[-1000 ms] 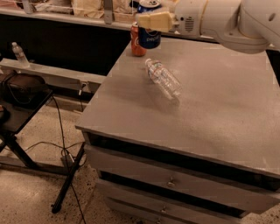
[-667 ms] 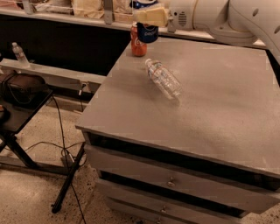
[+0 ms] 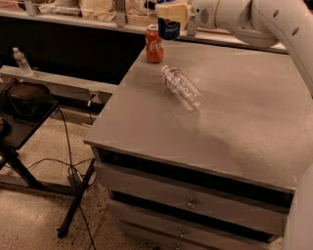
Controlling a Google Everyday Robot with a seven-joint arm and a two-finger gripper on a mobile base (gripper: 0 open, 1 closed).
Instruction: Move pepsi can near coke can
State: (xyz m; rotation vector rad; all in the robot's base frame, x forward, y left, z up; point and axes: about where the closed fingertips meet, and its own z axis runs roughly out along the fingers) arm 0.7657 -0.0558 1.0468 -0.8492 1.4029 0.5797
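Note:
I need to set the pepsi can beside the coke can, just behind the clear plastic bottle [image 3: 174, 59].
The red coke can [image 3: 154, 44] stands upright at the far left corner of the grey cabinet top [image 3: 230, 117]. My gripper [image 3: 172, 13] is at the top of the view, just right of and above the coke can, shut on the dark blue pepsi can [image 3: 169, 28]. The pepsi can hangs upright in the air, its lower part with the round logo showing below the cream fingers [image 3: 171, 10]. Its bottom is level with the coke can's middle in the view.
A clear plastic bottle [image 3: 182, 87] lies on its side in the middle of the cabinet top. Drawers [image 3: 190, 200] run along the cabinet front. A shelf with bags [image 3: 98, 7] is behind. A black stand [image 3: 24, 102] and cables stand at the left, with a small bottle [image 3: 20, 59] on a ledge.
My gripper has carried the pepsi can a little farther back, closer to the coke can. The coke can and bottle have not moved.

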